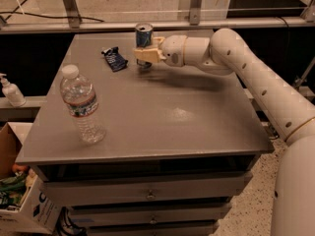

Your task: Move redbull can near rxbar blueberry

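Observation:
The robot's gripper will put the redbull can down on the grey table (132, 70), close beside the near end of the rxbar blueberry.
The redbull can (143, 36), blue and silver with a silver top, stands upright between my fingers at the far middle of the grey table (162, 117). My gripper (144, 56) is shut on its lower part, and the white arm reaches in from the right. The rxbar blueberry (114, 58), a flat dark blue wrapper, lies on the table just left of the can, a short gap away. I cannot tell if the can's base touches the table.
A clear plastic water bottle (81, 104) stands at the table's front left. A metal rail (98, 26) runs behind the far edge. A cardboard box (19, 200) sits on the floor at the left, and a white pump bottle (10, 90) on a shelf.

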Controlling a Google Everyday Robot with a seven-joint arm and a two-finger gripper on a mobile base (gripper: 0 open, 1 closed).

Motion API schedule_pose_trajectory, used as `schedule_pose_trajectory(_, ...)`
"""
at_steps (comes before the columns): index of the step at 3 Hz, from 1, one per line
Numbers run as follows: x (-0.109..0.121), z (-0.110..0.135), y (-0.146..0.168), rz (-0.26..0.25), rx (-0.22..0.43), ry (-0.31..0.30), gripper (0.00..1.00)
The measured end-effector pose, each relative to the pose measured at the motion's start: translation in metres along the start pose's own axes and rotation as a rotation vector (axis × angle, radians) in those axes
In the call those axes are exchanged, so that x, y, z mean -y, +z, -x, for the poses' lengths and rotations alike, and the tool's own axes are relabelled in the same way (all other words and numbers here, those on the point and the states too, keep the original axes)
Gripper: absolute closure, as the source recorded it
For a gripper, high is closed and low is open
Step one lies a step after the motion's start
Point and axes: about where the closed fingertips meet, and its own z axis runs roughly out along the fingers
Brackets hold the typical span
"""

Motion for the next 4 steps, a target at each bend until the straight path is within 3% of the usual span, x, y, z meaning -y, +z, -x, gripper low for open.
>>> schedule_pose_trajectory(3,-0.011,-0.011,0.037,0.057,-0.003,0.018,1.0)
schedule_pose_trajectory(4,-0.013,-0.019,0.043,0.068,-0.024,0.028,0.84)
